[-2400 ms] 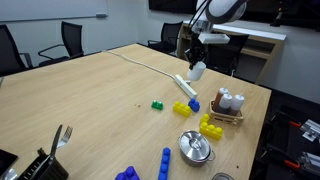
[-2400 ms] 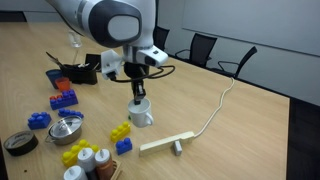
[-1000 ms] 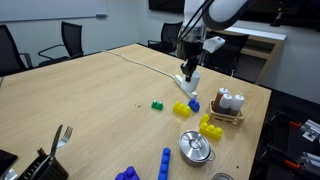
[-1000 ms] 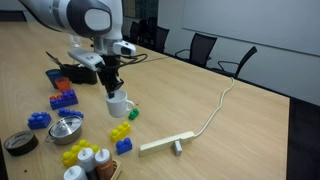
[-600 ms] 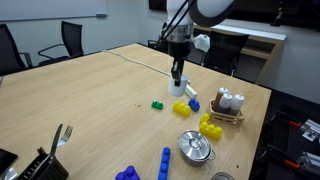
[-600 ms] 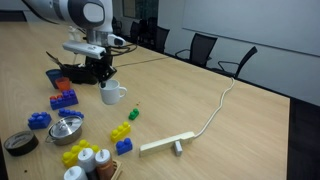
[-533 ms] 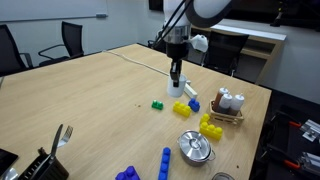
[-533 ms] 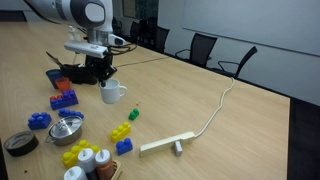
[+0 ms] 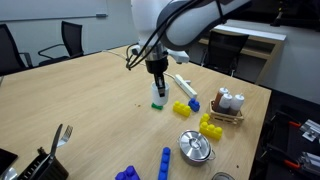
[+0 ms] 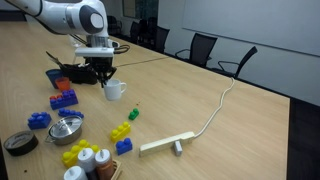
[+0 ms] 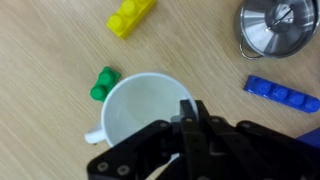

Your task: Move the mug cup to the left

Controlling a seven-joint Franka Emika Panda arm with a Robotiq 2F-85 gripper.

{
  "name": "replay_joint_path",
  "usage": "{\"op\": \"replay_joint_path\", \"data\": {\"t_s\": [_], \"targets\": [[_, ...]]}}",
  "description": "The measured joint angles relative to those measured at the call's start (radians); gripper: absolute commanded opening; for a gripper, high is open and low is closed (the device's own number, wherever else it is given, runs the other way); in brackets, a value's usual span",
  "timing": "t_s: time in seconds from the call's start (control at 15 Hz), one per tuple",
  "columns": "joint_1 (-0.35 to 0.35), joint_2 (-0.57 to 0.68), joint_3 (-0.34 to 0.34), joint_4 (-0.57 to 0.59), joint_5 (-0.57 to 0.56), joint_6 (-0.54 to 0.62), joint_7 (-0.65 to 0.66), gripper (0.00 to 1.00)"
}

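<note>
I should set the white mug on the bare table (image 9: 145,130) between the green block and the long blue block.
The white mug (image 9: 158,93) hangs low over the wooden table in my gripper (image 9: 157,82), right by a small green block (image 9: 157,104). In an exterior view the mug (image 10: 114,90) has its handle toward the table's middle, and the gripper (image 10: 104,76) comes down on its rim. In the wrist view I look into the mug (image 11: 140,112). The fingers (image 11: 192,118) are pinched on its rim, one inside and one outside. The handle (image 11: 94,136) points away from the gripper. The mug is held clear of the table.
Green block (image 11: 103,83), yellow block (image 11: 131,15), blue block (image 11: 283,93) and steel pot (image 11: 278,25) lie around the mug. A white power strip (image 9: 185,84), yellow blocks (image 9: 210,127) and a bottle tray (image 9: 228,104) lie beyond. A black bin (image 10: 65,72) stands behind the gripper.
The gripper has carried the mug across the table, away from the power strip and bottle tray, to a spot beside the green block. It stayed shut on the rim.
</note>
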Motion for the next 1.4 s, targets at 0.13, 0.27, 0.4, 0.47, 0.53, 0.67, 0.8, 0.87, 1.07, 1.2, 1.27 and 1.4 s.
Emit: {"op": "replay_joint_path", "data": {"t_s": [0.13, 0.27, 0.4, 0.47, 0.53, 0.67, 0.8, 0.87, 1.07, 1.2, 1.27, 1.4], "targets": [[0.046, 0.059, 0.0, 0.054, -0.071, 0.003, -0.027, 0.02], [0.081, 0.117, -0.001, 0.099, -0.126, 0.023, -0.064, 0.02], [0.095, 0.169, -0.001, 0.138, -0.139, 0.058, -0.109, 0.02], [0.095, 0.191, 0.002, 0.154, -0.139, 0.075, -0.136, 0.02], [0.094, 0.209, 0.004, 0.169, -0.136, 0.089, -0.163, 0.02], [0.091, 0.235, 0.014, 0.194, -0.126, 0.101, -0.213, 0.02], [0.09, 0.253, 0.023, 0.214, -0.116, 0.102, -0.255, 0.02], [0.09, 0.26, 0.026, 0.22, -0.11, 0.102, -0.272, 0.02], [0.088, 0.282, 0.029, 0.226, -0.1, 0.102, -0.302, 0.02], [0.086, 0.297, 0.029, 0.227, -0.097, 0.102, -0.31, 0.02], [0.085, 0.304, 0.03, 0.229, -0.094, 0.102, -0.313, 0.02], [0.084, 0.313, 0.03, 0.232, -0.088, 0.101, -0.318, 0.02]]}}
